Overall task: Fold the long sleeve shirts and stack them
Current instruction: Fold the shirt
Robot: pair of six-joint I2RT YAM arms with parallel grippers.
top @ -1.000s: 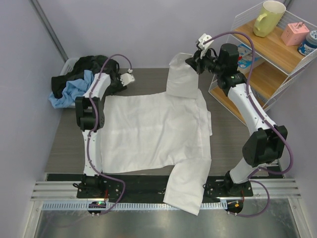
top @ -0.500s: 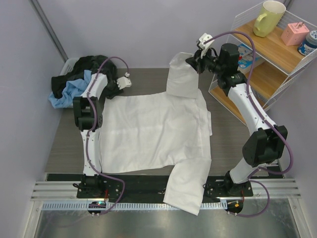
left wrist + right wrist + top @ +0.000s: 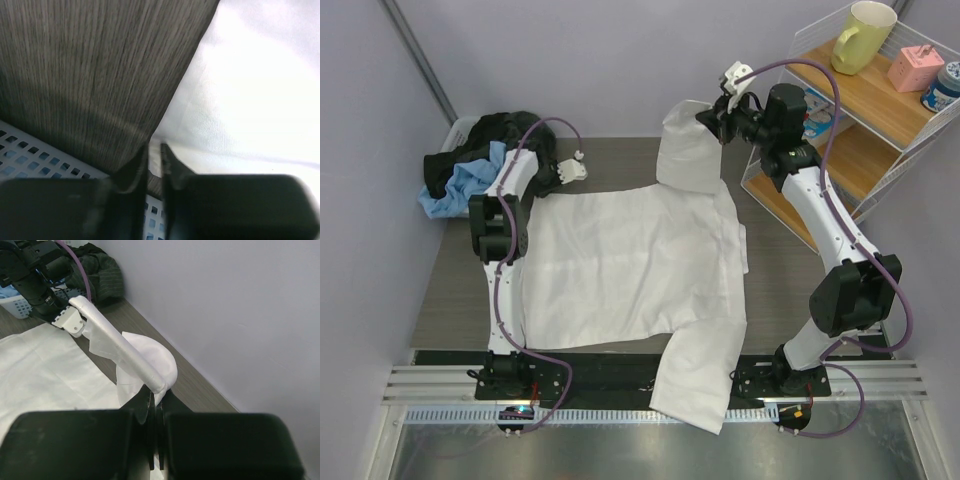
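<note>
The white shirt's far corner sits too shallow in the left gripper's fingers, so the robot should open them and pinch more of the shirt's edge (image 3: 156, 167) before folding.
A plain white long sleeve shirt (image 3: 630, 260) lies spread flat on the grey table. One sleeve (image 3: 702, 375) hangs over the near edge. My right gripper (image 3: 713, 117) is shut on the other sleeve (image 3: 686, 155) and holds it raised at the far right; the right wrist view shows the cloth (image 3: 150, 365) pinched between its jaws (image 3: 156, 392). My left gripper (image 3: 572, 171) is low at the shirt's far left corner. In the left wrist view its jaws (image 3: 155, 149) stand almost together with the shirt's edge (image 3: 240, 100) between the tips.
A white basket (image 3: 448, 140) with dark and blue clothes (image 3: 470, 175) stands at the far left, close to my left gripper. A wire and wood shelf (image 3: 860, 110) with a yellow mug (image 3: 860, 35) stands at the far right, beside my right arm.
My left gripper has moved nearer and down, from beside the basket to the shirt's far left corner. My right gripper still holds the sleeve and has risen slightly.
</note>
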